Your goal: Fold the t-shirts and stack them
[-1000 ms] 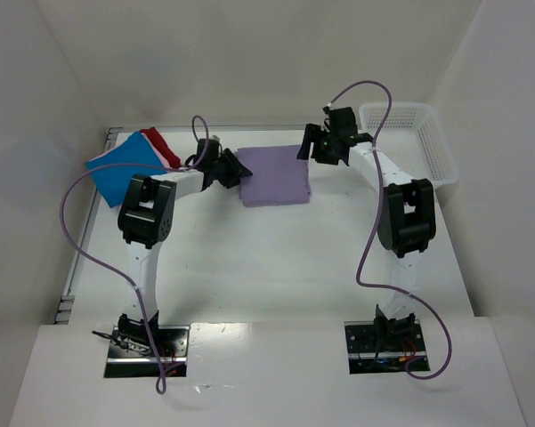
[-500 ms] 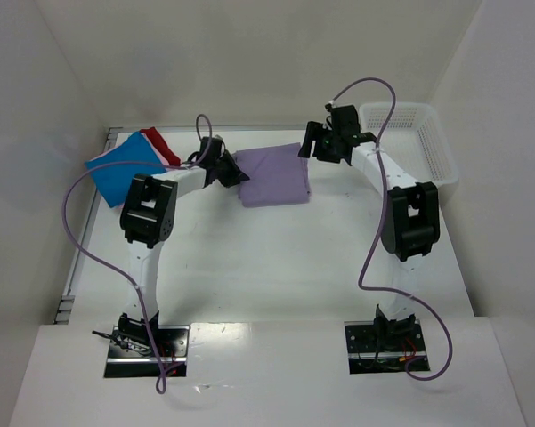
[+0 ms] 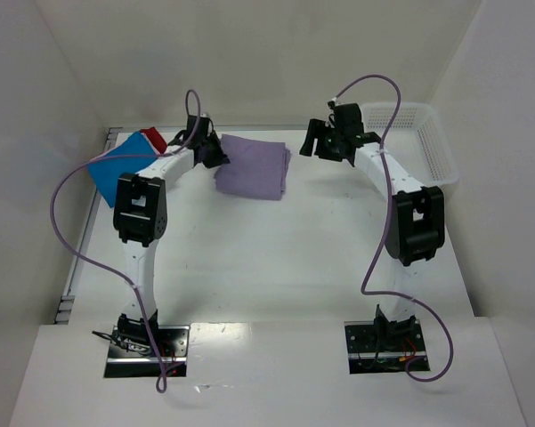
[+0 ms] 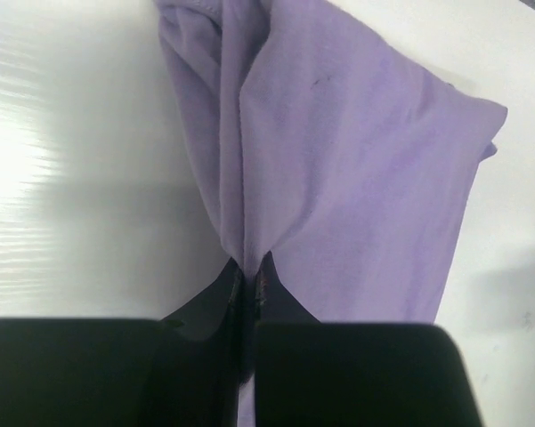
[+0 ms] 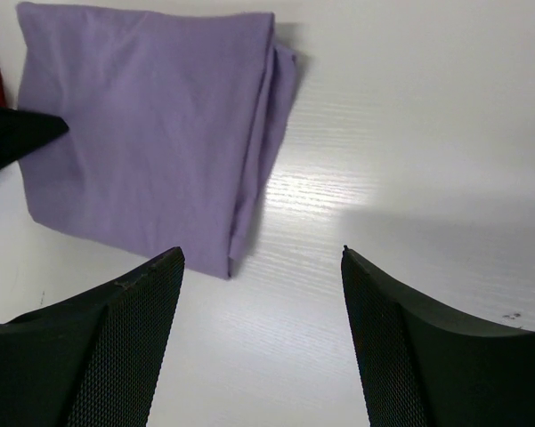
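The lavender t-shirt will go down on top of the blue folded t-shirt (image 3: 141, 165) from my left gripper.
A lavender t-shirt (image 3: 254, 167) folded into a rectangle lies at the back middle of the table. My left gripper (image 3: 215, 156) is shut on its left edge; the cloth (image 4: 338, 151) bunches into a ridge between the black fingers (image 4: 276, 298). A blue folded t-shirt (image 3: 116, 165) with a red one (image 3: 153, 139) behind it lies at the back left. My right gripper (image 3: 313, 140) hovers open just right of the lavender shirt (image 5: 151, 124), nothing between its fingers (image 5: 129, 338).
A white mesh basket (image 3: 418, 142) stands at the back right corner. White walls close in the table (image 3: 267, 258) on three sides. The arm bases are at the near edge.
My left gripper closed on the lavender shirt's left edge and dragged it left and back. My right gripper lifted slightly off the shirt's right side, still open.
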`<state>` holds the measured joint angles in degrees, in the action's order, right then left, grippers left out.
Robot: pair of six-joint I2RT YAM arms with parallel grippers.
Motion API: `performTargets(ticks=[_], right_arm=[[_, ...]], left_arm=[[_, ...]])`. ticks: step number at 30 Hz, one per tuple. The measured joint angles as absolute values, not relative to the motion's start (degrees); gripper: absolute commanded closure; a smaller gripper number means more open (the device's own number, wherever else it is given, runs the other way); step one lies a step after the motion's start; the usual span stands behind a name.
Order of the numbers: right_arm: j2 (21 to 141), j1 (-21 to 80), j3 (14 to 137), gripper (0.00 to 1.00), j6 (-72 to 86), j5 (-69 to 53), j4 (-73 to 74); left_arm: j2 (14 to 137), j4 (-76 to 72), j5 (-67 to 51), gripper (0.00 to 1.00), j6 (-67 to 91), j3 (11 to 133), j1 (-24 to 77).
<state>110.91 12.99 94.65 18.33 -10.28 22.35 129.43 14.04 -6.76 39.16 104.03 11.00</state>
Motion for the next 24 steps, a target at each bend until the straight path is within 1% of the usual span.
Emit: performTargets(ticks=[8, 18, 24], right_arm=[[109.34, 12.99, 92.42, 0.23, 18.41, -10.26, 22.44], [106.61, 12.99, 91.42, 0.23, 19.05, -10.26, 21.91], [106.3, 12.99, 90.5, 0.23, 19.46, -10.24, 21.89]], left_arm=[[129.43, 17.98, -6.26, 1.0, 34.74, 108.73, 8.03], [129.62, 22.92, -4.78, 1.0, 31.48, 123.85, 4.99], [129.67, 24.27, -3.62, 1.0, 31.4, 125.51, 1.28]])
